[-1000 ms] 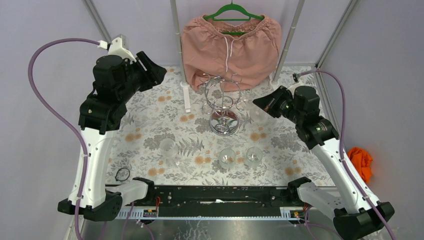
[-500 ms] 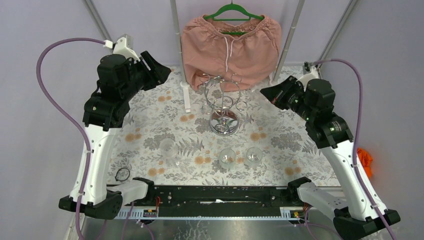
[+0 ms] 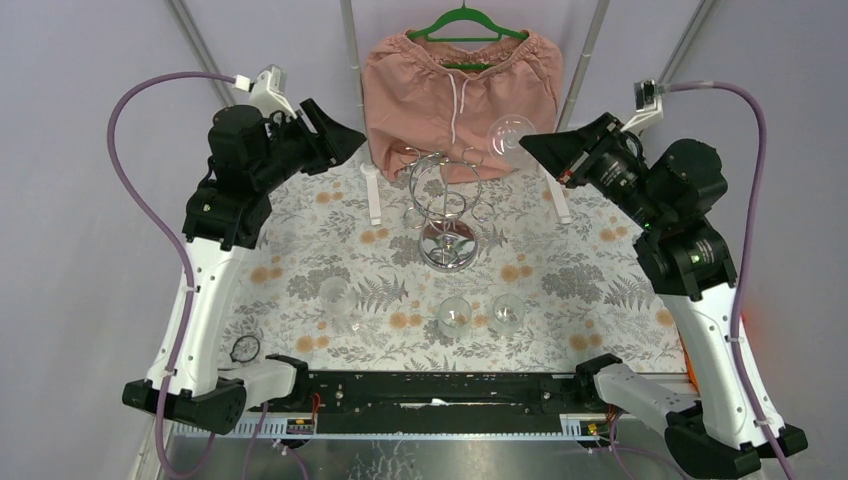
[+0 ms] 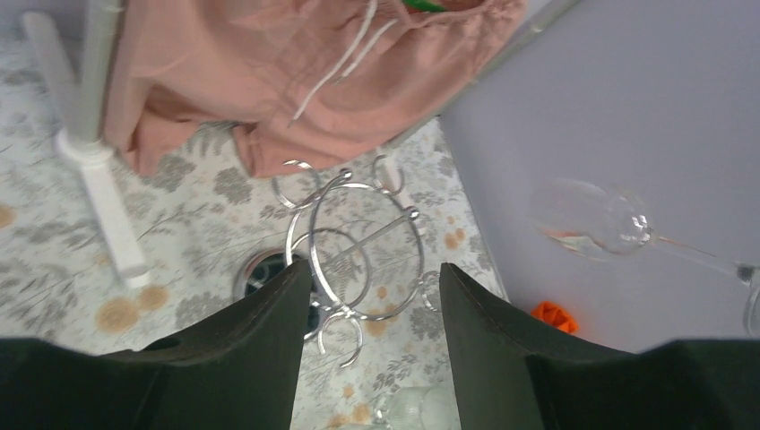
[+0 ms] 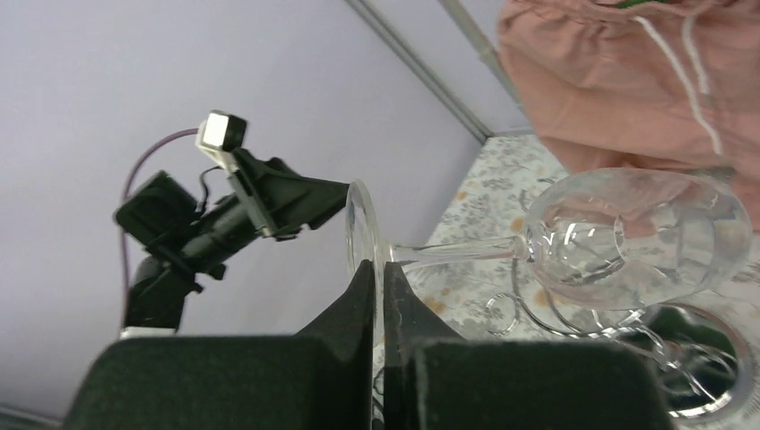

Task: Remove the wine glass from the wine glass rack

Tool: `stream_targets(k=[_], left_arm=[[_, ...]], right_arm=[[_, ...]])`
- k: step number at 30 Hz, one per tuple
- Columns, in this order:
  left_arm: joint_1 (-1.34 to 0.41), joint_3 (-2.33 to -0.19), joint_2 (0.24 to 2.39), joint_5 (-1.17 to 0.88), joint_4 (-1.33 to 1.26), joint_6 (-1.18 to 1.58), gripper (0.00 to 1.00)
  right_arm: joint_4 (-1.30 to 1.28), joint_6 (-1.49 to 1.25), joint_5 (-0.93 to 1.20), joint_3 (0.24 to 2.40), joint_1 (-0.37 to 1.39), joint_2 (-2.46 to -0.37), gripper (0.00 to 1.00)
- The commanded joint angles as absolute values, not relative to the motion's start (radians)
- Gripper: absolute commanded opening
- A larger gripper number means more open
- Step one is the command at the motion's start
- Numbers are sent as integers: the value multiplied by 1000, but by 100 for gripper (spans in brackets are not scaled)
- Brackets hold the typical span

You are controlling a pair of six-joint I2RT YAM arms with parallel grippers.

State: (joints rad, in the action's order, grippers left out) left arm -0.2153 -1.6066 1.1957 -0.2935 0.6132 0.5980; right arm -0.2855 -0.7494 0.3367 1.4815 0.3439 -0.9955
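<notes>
The wine glass is held by its foot in my right gripper, and my left gripper will close on the bowl's rim (image 3: 510, 160) (image 4: 541, 208) of that glass.
The chrome wine glass rack (image 3: 445, 195) stands on its round mirror base mid-table, in front of the pink shorts. My right gripper (image 3: 530, 145) is shut on the round foot of a clear wine glass (image 3: 508, 135) and holds it on its side in the air, up and to the right of the rack. In the right wrist view the fingers (image 5: 381, 273) pinch the foot and the bowl (image 5: 636, 237) hangs over the rack's loops (image 5: 538, 313). My left gripper (image 3: 345, 135) is open and empty, raised left of the rack. The left wrist view shows the rack (image 4: 358, 251) and the glass (image 4: 591, 219).
Three more glasses stand on the floral cloth near the front: one on the left (image 3: 335, 295) and two in the middle (image 3: 454, 315) (image 3: 508, 311). Pink shorts (image 3: 460, 85) hang on a green hanger from a rail with white post feet (image 3: 373, 190) (image 3: 557, 200). Grey walls close both sides.
My right gripper has risen up and back from beside the rack, carrying the wine glass with it. My left arm has moved slightly right, jaws still open.
</notes>
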Motion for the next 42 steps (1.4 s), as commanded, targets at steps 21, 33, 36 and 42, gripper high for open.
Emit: stream_targets(k=[21, 33, 36, 42], left_arm=[[-110, -1095, 1215, -839, -991, 1310, 62], [-71, -1044, 1405, -821, -1613, 1701, 58], [-71, -1056, 1396, -826, -1612, 1707, 59], [-71, -1056, 1396, -830, -1612, 1717, 59]], right_arm=[[812, -1465, 771, 1409, 340, -1144, 0], [1104, -1682, 776, 1372, 340, -1231, 0], [1165, -1727, 773, 1369, 341, -1266, 0], [1298, -1816, 750, 1362, 342, -1339, 0]])
